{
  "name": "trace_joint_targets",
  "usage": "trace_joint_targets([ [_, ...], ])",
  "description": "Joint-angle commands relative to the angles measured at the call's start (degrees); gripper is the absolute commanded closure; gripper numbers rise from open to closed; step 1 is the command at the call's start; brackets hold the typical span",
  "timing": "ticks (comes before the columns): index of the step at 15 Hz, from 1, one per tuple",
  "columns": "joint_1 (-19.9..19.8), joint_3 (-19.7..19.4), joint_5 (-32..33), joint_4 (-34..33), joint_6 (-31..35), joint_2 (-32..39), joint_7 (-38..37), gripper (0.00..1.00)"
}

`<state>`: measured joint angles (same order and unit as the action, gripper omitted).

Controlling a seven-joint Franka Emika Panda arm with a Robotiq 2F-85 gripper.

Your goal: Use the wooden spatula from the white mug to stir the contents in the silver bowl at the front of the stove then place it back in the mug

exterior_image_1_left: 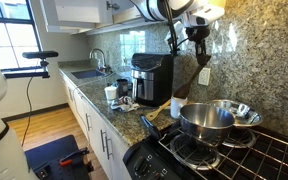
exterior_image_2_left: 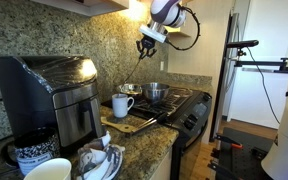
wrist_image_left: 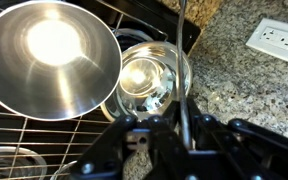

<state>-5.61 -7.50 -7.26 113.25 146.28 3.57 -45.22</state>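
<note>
Next, my gripper lets go of the wooden spatula inside the white mug (exterior_image_1_left: 178,104), which stands beside the deep silver bowl.
My gripper (exterior_image_1_left: 197,38) (exterior_image_2_left: 148,38) is shut on the thin handle of the wooden spatula (exterior_image_1_left: 200,56) (exterior_image_2_left: 139,66) (wrist_image_left: 182,60), which hangs down from it, high above the stove (exterior_image_1_left: 220,158) (exterior_image_2_left: 184,103). In the wrist view my jaws (wrist_image_left: 184,128) clamp the handle. The deep silver bowl (exterior_image_1_left: 205,120) (exterior_image_2_left: 156,93) (wrist_image_left: 49,55) sits on the front grate, below the spatula and to one side. The white mug (exterior_image_1_left: 176,106) (exterior_image_2_left: 121,105) stands on the counter beside the stove, empty. It is out of the wrist view.
A shallower shiny bowl (exterior_image_1_left: 241,112) (wrist_image_left: 154,75) sits behind the deep one, near the backsplash. A black air fryer (exterior_image_1_left: 152,78) (exterior_image_2_left: 54,95) stands next to the mug. A wall outlet (wrist_image_left: 276,40) is on the granite backsplash. A sink (exterior_image_1_left: 88,72) lies further along the counter.
</note>
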Motion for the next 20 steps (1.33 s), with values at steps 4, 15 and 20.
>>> trace_joint_targets([
  [4, 0.6, -0.2, 4.9, 0.3, 0.7, 0.8, -4.4, 0.94],
  [15, 1.3, 0.4, 6.1, -0.2, -0.7, 1.3, -2.5, 0.95],
  [20, 2.0, 0.8, 9.0, -0.2, -1.3, 1.4, -1.5, 0.95],
])
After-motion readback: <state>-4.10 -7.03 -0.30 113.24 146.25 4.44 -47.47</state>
